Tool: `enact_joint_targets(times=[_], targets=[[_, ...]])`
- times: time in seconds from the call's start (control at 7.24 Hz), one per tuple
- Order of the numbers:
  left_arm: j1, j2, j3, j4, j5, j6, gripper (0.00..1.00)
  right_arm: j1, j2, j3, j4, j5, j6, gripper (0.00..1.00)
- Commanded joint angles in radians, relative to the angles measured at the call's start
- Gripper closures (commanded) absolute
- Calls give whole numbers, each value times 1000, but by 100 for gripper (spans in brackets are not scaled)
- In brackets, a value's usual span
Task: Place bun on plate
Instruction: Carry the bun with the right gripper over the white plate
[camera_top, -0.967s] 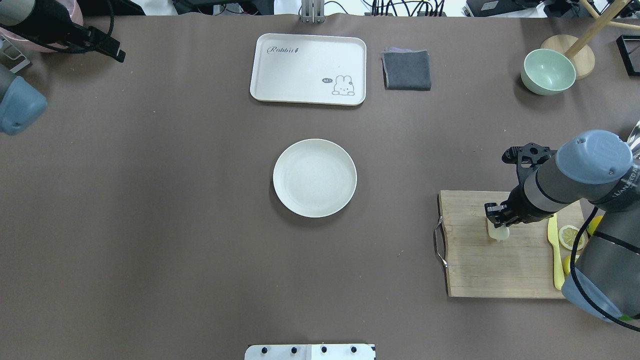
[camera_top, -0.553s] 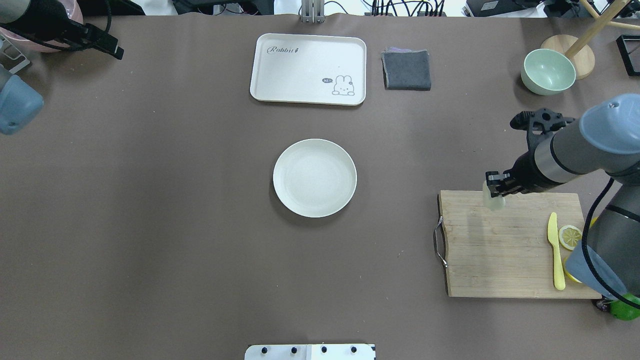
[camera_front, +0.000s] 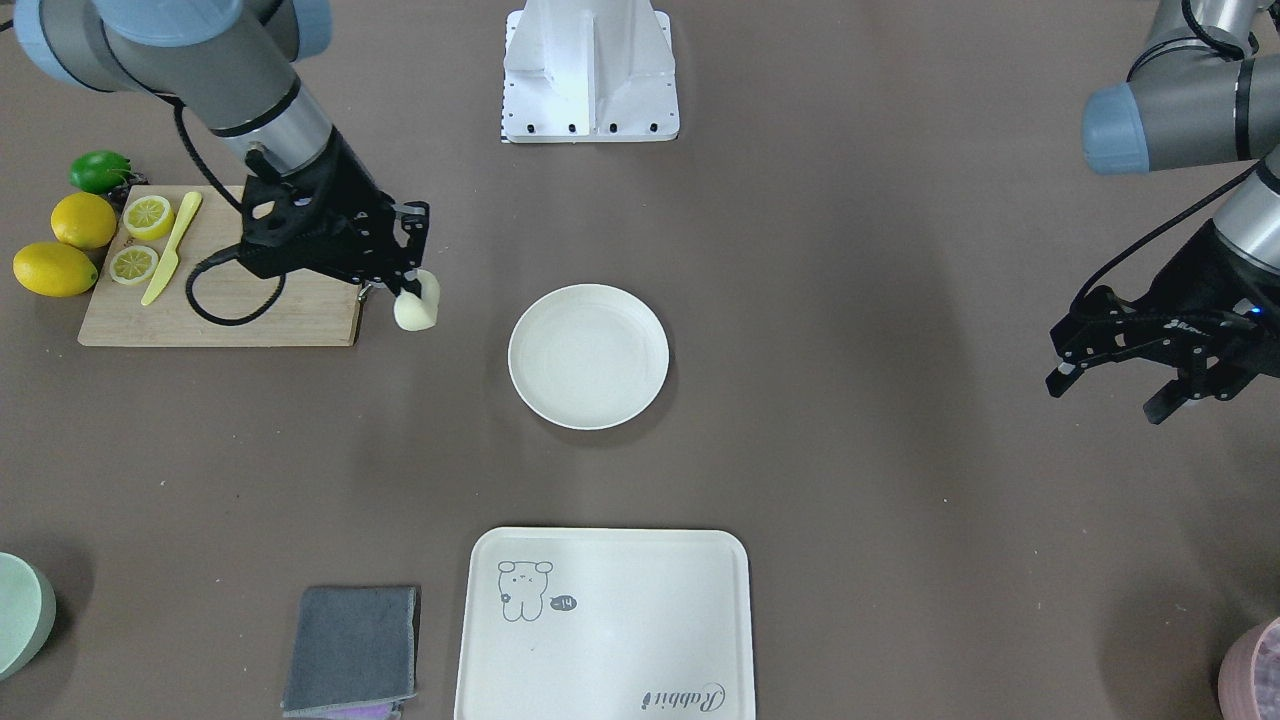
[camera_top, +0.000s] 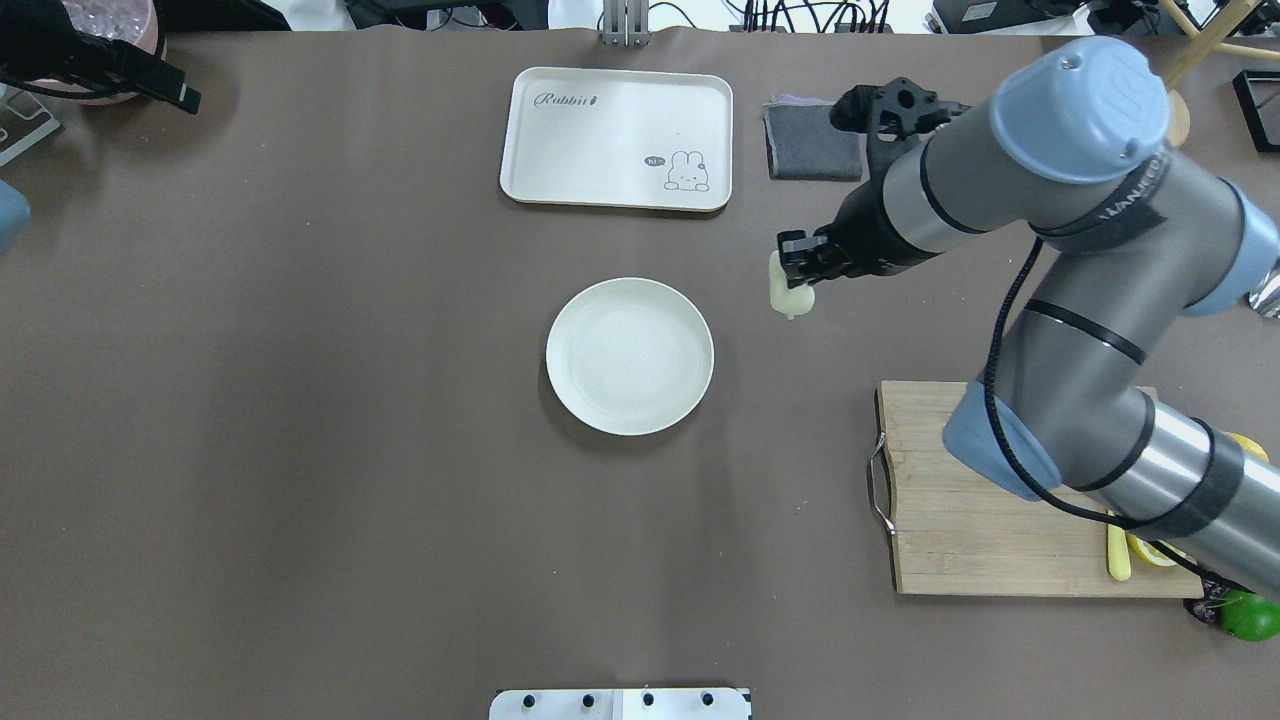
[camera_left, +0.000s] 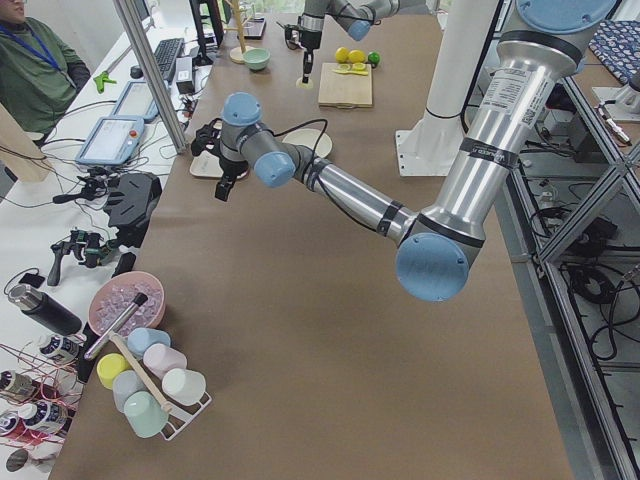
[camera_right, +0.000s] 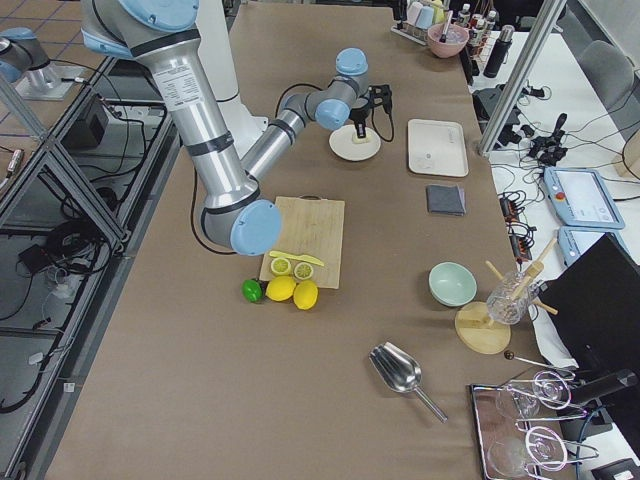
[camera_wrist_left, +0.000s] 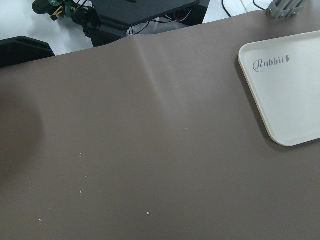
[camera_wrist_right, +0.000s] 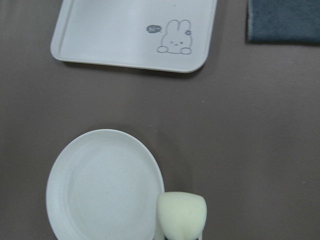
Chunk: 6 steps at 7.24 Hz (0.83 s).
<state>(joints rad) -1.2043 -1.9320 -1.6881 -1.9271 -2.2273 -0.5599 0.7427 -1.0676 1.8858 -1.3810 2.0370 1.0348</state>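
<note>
I should set the bun down in the center of the round off-white plate (camera_front: 591, 349) (camera_wrist_right: 103, 194) using my right gripper.
The bun (camera_top: 789, 293), a small pale cream lump, hangs in the air with my right gripper (camera_top: 796, 272) shut on it. It is just off the right side of the round off-white plate (camera_top: 630, 355), which is bare. In the front-facing view the bun (camera_front: 417, 306) sits below the right gripper (camera_front: 410, 285), between the cutting board and the plate (camera_front: 588, 356). In the right wrist view the bun (camera_wrist_right: 181, 212) overlaps the plate's (camera_wrist_right: 100, 185) right rim. My left gripper (camera_front: 1110, 393) hovers open far off at the table's left side, holding nothing.
A cream tray (camera_top: 617, 137) with a rabbit drawing lies beyond the plate, a folded grey cloth (camera_top: 813, 140) beside it. The wooden cutting board (camera_top: 960, 520) at the right carries a yellow knife (camera_front: 172, 248) and lemon slices (camera_front: 148, 216). Whole lemons (camera_front: 55, 268) and a lime (camera_front: 100, 170) lie next to it.
My right gripper has lifted the bun off the cutting board and carried it left and away from the robot, to just beside the plate. The left arm has drawn back a little.
</note>
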Motion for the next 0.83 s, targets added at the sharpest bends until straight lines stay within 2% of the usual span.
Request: enact_joint_targets(times=[0.0,0.41,0.55,0.69], targets=[[-17,24,-1,-1,0,0,2,-61,107,-103,17,-55,-7,100],[-18,39,1,-1,0,0,2,-132,165,-226,99,-75,-9,100],[-18,48,1,-3,1,0,2,-166,179,-229,99,-143,-19,100],[-26,50,1,-3,0,0,2,-183,179,-234,102,-167,-27,100]])
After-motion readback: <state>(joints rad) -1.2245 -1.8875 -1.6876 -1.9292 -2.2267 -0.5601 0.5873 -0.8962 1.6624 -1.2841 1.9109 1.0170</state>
